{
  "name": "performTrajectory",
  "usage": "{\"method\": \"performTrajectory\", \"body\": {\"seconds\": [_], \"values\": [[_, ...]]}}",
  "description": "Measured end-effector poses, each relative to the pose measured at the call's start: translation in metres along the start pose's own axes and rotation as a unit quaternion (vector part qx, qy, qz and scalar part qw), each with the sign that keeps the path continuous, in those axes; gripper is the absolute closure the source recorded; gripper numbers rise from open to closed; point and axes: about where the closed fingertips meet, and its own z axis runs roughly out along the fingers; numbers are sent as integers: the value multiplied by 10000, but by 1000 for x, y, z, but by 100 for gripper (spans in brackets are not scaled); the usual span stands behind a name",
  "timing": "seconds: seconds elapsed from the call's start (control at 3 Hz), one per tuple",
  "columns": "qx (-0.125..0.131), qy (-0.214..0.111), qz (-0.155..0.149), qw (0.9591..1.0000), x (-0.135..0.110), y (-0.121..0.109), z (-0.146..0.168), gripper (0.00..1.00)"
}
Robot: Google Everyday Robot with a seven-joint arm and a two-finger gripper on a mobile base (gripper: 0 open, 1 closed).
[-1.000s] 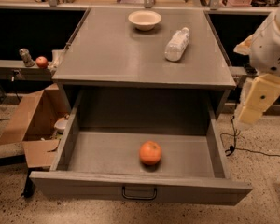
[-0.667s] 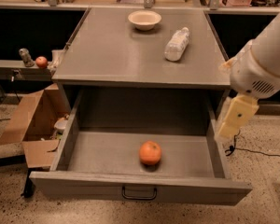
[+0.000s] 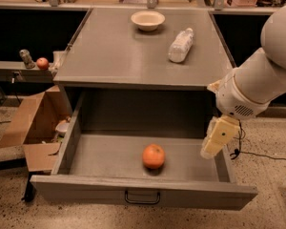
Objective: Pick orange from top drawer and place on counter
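The orange in the open top drawer is next, so next my gripper goes down to it and closes on the orange's side (image 3: 161,156) nearest the gripper.
The orange (image 3: 153,156) lies on the floor of the open top drawer (image 3: 86,190), near the middle and toward the front. The drawer is pulled out, with a dark wire handle (image 3: 142,197) centred on its front panel. The grey counter (image 3: 119,56) is above it. My gripper (image 3: 218,138), cream-coloured, hangs from the white arm (image 3: 257,85) over the drawer's right side. It is to the right of the orange, a little above it and apart from it. It holds nothing that I can see.
A cream bowl (image 3: 148,19) and a plastic bottle lying on its side (image 3: 181,45) sit on the counter's far half. A small red fruit (image 3: 42,63) sits on the left bench. An open cardboard box (image 3: 33,128) stands on the floor left of the drawer.
My arm has swung left and down, bringing the gripper from outside the cabinet's right side to above the drawer's right wall. The orange has not moved.
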Motion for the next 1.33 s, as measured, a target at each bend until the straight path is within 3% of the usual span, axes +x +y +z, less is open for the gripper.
{"method": "performTrajectory", "body": {"seconds": [0.33, 0.67, 1.0, 1.33], "values": [[18, -208, -343, 9992, -9, 3, 24, 0], [-34, -560, -759, 9955, -22, 9, 63, 0], [-189, -987, -1069, 9892, -36, 11, 105, 0], [-359, -1269, -1054, 9856, -38, 3, 135, 0]]}}
